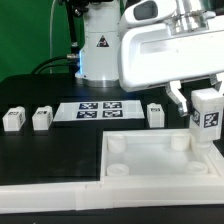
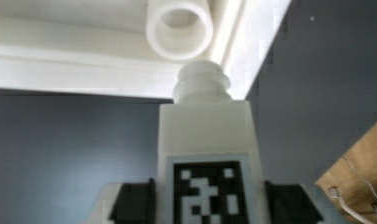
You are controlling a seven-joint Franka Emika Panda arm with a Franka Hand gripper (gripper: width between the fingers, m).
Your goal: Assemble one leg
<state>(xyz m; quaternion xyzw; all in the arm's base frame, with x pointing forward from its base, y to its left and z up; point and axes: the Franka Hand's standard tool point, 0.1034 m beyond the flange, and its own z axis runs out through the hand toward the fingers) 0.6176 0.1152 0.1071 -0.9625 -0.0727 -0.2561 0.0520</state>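
Next, my gripper lets go of the white leg in the panel's front corner socket [image 1: 197, 167] [image 2: 180, 28], the one that sits farthest away from the two standing legs.
My gripper [image 1: 207, 108] is shut on a white leg [image 1: 207, 122] with a black-and-white tag, held upright above the near right corner of the large white panel [image 1: 150, 165]. In the wrist view the held leg [image 2: 206, 140] fills the middle, its round peg pointing at a round corner socket [image 2: 181, 27] of the panel; the dark fingers [image 2: 135, 203] press its sides. Three more legs stand on the black table: two at the exterior view's left [image 1: 13, 119] [image 1: 42, 119] and one [image 1: 155, 114] just behind the panel.
The marker board [image 1: 98, 108] lies behind the panel in the middle. The robot's white base [image 1: 98, 45] stands at the back. A white ledge [image 1: 50, 185] runs along the front of the table.
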